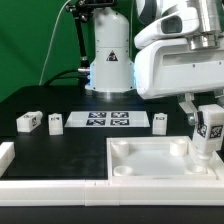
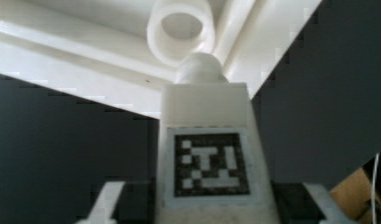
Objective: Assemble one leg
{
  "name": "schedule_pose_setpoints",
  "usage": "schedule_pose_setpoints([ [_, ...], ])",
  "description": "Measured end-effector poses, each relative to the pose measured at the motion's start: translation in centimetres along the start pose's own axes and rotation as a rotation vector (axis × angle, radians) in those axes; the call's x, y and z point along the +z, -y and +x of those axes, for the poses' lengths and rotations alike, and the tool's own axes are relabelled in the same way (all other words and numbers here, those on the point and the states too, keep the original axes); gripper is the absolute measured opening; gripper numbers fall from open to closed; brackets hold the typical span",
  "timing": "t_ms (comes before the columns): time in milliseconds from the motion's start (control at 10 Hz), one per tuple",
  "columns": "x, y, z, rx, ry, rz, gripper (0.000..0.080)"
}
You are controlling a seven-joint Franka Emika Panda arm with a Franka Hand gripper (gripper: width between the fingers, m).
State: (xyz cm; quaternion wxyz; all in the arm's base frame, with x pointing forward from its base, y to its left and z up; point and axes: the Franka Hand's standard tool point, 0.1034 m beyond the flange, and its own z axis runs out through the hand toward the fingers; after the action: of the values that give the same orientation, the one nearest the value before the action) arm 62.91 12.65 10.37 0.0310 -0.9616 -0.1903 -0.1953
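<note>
The robot's gripper needs to release the white leg, standing upright in the tray-like part's front corner socket (image 1: 198,169) (image 2: 182,28) nearest the gripper. The leg is now held over that same front corner.
My gripper (image 1: 208,118) is shut on a white leg (image 1: 208,132) with a black-and-white tag, holding it upright over the near right corner of the large white tray-like part (image 1: 150,160). In the wrist view the leg (image 2: 210,150) fills the middle between my fingers (image 2: 119,200), its rounded tip pointing at a round corner socket (image 2: 182,25) of the tray-like part. Three more legs lie on the black table: two at the exterior view's left (image 1: 29,122) (image 1: 55,122) and one (image 1: 159,121) beside the marker board.
The marker board (image 1: 108,121) lies flat at the table's middle. A white lamp-like base (image 1: 108,60) stands behind it. A white rail (image 1: 6,155) lies along the front left edge.
</note>
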Motion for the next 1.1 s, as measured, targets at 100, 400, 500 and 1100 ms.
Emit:
schedule_pose_setpoints([
  [100,0.4,-0.2,-0.4,0.001,0.007,0.0,0.0291],
  [400,0.6,-0.3,-0.6,0.002,0.011,0.001,0.0291],
  [500,0.7,-0.5,-0.7,0.001,0.013,0.0,0.0291],
  [1100,1.4,-0.9,-1.5,0.003,0.026,0.0,0.0291],
])
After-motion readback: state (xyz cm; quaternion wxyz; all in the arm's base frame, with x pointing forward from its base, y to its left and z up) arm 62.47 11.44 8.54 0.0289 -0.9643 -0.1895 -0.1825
